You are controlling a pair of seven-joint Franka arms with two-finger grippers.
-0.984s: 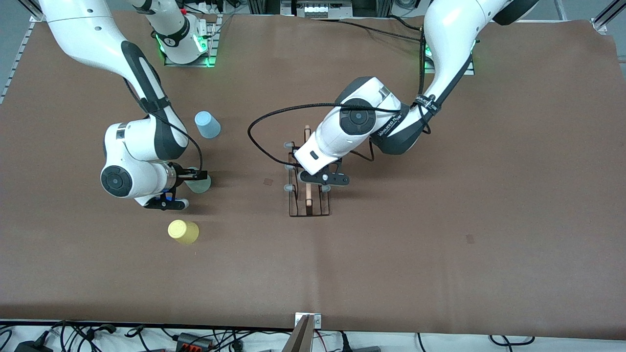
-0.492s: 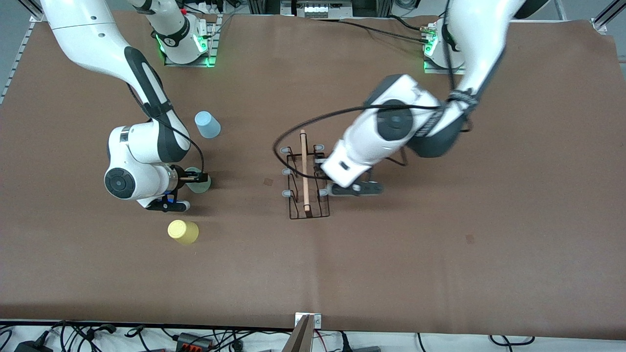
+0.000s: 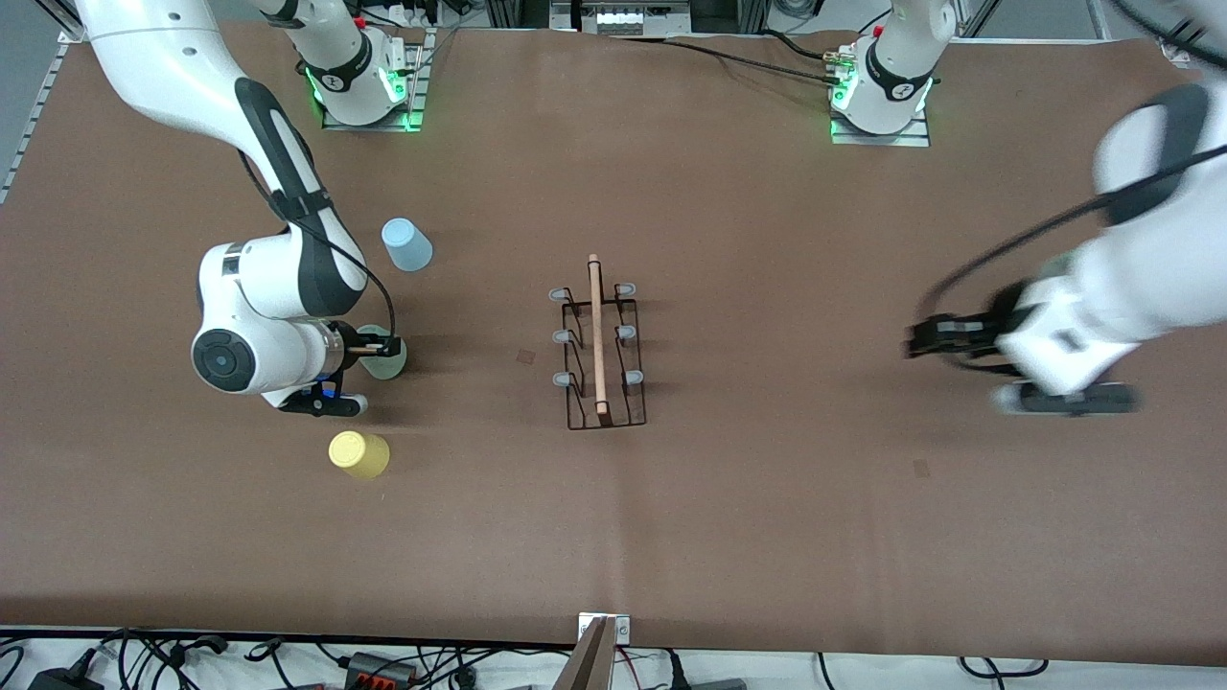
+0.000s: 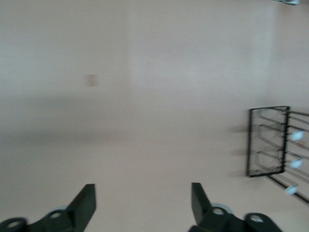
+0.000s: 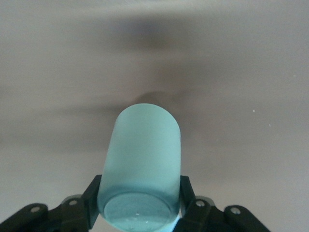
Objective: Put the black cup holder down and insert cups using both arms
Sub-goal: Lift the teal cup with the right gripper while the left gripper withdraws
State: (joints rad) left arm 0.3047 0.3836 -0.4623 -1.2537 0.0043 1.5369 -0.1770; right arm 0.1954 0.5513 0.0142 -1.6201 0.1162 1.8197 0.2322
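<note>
Next, I release the mint green cup from my right gripper on the black cup holder's prong (image 3: 563, 305) nearest the light blue cup.
The black cup holder (image 3: 596, 345) stands alone at the middle of the table, its wooden rod on top; in the left wrist view it shows at the edge (image 4: 268, 141). My left gripper (image 3: 1062, 399) (image 4: 143, 193) is open and holds nothing, over bare table toward the left arm's end. My right gripper (image 3: 376, 351) (image 5: 139, 198) is shut on the mint green cup (image 3: 391, 360) (image 5: 142, 159), a finger on each side. The light blue cup (image 3: 406, 244) sits farther from the front camera than the mint one. The yellow cup (image 3: 358, 454) sits nearer.
A brown mat (image 3: 767, 517) covers the table. The two arm bases (image 3: 364, 86) (image 3: 880, 96) glow green along the table edge farthest from the front camera. Cables (image 3: 383, 661) lie off the mat's nearest edge. Small dark marks (image 3: 525, 356) dot the mat.
My left gripper let go of the holder's rod, opened and swung away toward the left arm's end. My right gripper closed on the mint green cup. The holder stayed put.
</note>
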